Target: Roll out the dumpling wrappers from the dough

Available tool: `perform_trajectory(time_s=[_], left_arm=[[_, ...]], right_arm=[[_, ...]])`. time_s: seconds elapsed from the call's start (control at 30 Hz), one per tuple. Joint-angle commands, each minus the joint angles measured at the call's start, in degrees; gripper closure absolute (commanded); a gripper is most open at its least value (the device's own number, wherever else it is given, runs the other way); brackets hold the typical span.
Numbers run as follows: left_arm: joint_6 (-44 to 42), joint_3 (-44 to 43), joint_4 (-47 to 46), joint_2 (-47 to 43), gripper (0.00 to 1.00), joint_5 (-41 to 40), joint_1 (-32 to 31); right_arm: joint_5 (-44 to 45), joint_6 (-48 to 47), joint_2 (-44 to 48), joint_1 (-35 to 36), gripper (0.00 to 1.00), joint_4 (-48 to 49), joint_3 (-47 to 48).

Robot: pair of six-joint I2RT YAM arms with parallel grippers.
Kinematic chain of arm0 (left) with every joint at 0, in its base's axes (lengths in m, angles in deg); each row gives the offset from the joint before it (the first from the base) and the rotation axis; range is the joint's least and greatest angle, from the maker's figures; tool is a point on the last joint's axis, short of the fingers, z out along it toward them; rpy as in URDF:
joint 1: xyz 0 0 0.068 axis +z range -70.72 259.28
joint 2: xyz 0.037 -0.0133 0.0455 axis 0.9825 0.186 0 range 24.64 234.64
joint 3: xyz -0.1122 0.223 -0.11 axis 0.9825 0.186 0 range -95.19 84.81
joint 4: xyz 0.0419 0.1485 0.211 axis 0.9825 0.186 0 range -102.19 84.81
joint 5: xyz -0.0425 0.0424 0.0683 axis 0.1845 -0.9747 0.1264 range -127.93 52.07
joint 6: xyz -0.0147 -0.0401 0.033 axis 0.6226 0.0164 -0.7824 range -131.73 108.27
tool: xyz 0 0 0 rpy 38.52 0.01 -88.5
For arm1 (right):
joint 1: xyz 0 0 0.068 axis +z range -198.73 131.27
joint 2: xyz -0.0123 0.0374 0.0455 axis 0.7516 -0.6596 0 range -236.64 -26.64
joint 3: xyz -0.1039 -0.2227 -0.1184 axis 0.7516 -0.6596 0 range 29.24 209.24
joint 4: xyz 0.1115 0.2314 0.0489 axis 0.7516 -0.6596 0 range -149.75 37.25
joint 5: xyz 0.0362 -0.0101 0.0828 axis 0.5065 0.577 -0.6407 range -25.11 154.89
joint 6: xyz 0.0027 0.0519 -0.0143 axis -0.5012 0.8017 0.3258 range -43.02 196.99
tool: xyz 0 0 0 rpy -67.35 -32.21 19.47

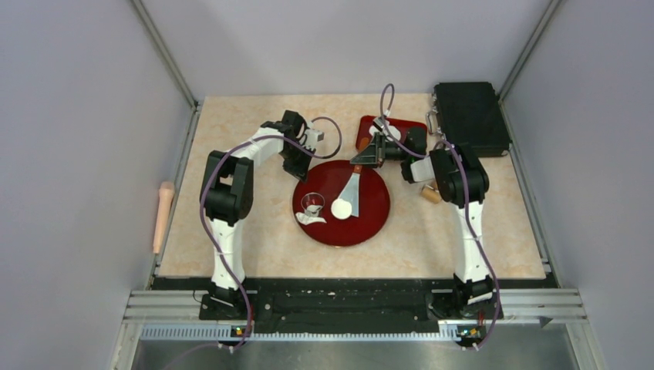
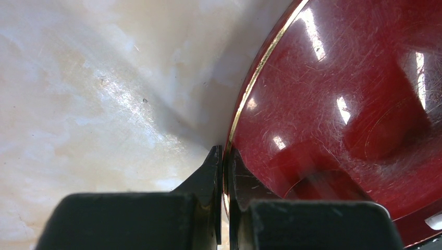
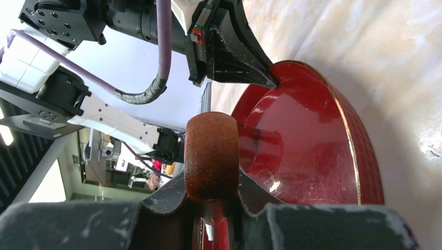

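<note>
I will use my right gripper to set the spatula down on the bare table just nearer than the small brown cylinder (image 1: 431,228).
A round white dumpling wrapper (image 1: 343,208) lies on the red round plate (image 1: 370,223), at the tip of a spatula's grey blade (image 1: 353,187). A ragged white dough scrap (image 1: 310,220) lies at the plate's left, beside a small metal ring (image 1: 311,203). My right gripper (image 1: 375,153) is shut on the spatula's brown handle (image 3: 211,151), with my right gripper (image 3: 212,185) over the plate's far edge. My left gripper (image 1: 298,166) is shut on the plate's gold rim (image 2: 245,99); my left gripper (image 2: 224,156) pinches it.
A wooden rolling pin (image 1: 163,214) lies off the table's left edge. A small red tray (image 1: 409,126) stands at the back, a black case (image 1: 471,116) at the back right. A small brown cylinder (image 1: 429,194) lies by the right arm.
</note>
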Motion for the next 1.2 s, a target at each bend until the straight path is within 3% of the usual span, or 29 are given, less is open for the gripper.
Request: perform_trajectory(time_s=[0.0, 0.23, 0.33, 0.47, 0.63, 0.9, 1.17], left_arm=[[1.53, 1.58, -3.91, -0.92, 1.0, -2.37, -0.36], [2.51, 1.29, -4.1, -2.94, 0.9, 0.72, 1.36], [2.87, 1.32, -4.28, -4.01, 0.83, 2.89, 2.53], [3.31, 1.36, -4.38, -5.53, 0.62, 5.83, 4.28], [3.04, 1.8, -4.37, -6.95, 0.44, 7.54, 5.89], [1.96, 1.99, -4.37, -9.26, 0.37, 9.55, 8.37], [1.64, 4.1, -4.99, -11.48, 0.36, 10.11, 9.96]], right_arm=[[-0.76, 0.35, 2.44, -1.89, 1.0, 3.69, 1.3], [2.81, -20.71, 12.03, -9.58, 1.0, -24.3, 5.34], [2.7, -16.96, 13.12, -13.04, 1.0, -21.59, 6.29], [3.65, -11.59, 13.08, -18.03, 1.0, -16.63, 7.49], [7.97, -14.73, 13.78, -24.28, 1.0, -22.08, 10.81], [22.8, -38.75, 17.38, -28.31, 1.0, -48.73, 18.85], [41.26, -61.83, 22.37, -24.45, 1.0, -62.77, 22.85]])
